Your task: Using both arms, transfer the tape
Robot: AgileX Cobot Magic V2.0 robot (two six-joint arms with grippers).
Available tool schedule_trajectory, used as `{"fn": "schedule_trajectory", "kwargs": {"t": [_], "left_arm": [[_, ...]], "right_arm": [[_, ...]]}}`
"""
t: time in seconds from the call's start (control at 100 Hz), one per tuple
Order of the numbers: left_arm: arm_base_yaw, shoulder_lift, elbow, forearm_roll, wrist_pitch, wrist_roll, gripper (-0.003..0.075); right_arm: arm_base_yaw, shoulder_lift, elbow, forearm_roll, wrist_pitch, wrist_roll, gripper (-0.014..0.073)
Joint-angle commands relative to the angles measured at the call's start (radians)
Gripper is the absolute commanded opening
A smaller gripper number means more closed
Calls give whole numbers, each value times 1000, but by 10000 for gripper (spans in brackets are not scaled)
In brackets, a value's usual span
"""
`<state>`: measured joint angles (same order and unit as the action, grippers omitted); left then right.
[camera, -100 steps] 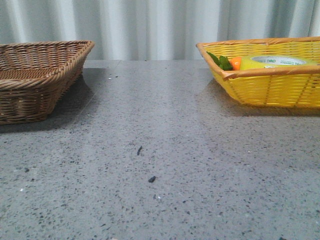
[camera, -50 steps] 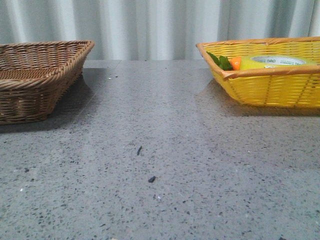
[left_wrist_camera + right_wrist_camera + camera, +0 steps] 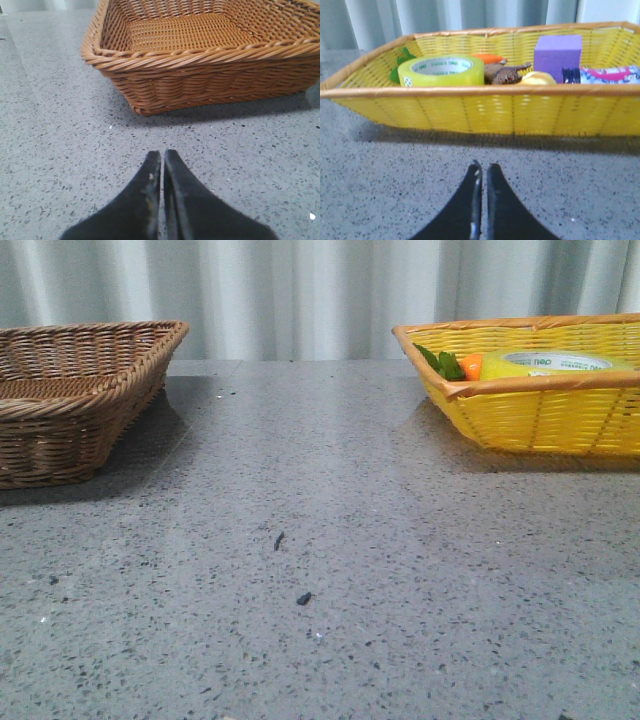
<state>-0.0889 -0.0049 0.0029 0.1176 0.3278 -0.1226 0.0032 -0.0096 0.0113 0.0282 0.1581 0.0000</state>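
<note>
The robot's right gripper needs to close on the near side of the yellow tape roll (image 3: 515, 369) (image 3: 418, 77), toward the end of the yellow basket that has the carrot's green leaves.
The yellow tape roll (image 3: 552, 364) lies flat inside the yellow basket (image 3: 540, 415) at the far right of the table. In the right wrist view the tape (image 3: 441, 70) sits at one end of the basket (image 3: 470, 112). My right gripper (image 3: 482, 167) is shut and empty, low over the table a short way in front of the basket. My left gripper (image 3: 162, 154) is shut and empty, low over the table in front of the brown wicker basket (image 3: 200, 75). Neither arm shows in the front view.
The brown wicker basket (image 3: 70, 400) stands at the far left with nothing in it. The yellow basket also holds an orange carrot with green leaves (image 3: 455, 366), a purple block (image 3: 558, 55), a brown object (image 3: 504, 73) and a pink patterned package (image 3: 610, 75). A curtain hangs behind.
</note>
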Motion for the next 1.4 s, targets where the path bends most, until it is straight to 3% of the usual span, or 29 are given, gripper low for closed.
{"fn": "schedule_trajectory", "kwargs": {"t": [0.0,0.48,0.76,1.39], "left_arm": [[2,-28,8,-6,-76,-10,-20],[2,-28,8,-8,-125,-12,-20],[2,-28,8,-347,-344,-15,-20],[2,-28,8,-418,-367,-15,-20]], "right_arm": [[5,-19,22,-10,-103,-9,-62],[5,-19,22,-10,-107,-9,-62],[5,-19,22,97,-132,-9,-62],[5,-19,22,133,-148,-9,-62]]}}
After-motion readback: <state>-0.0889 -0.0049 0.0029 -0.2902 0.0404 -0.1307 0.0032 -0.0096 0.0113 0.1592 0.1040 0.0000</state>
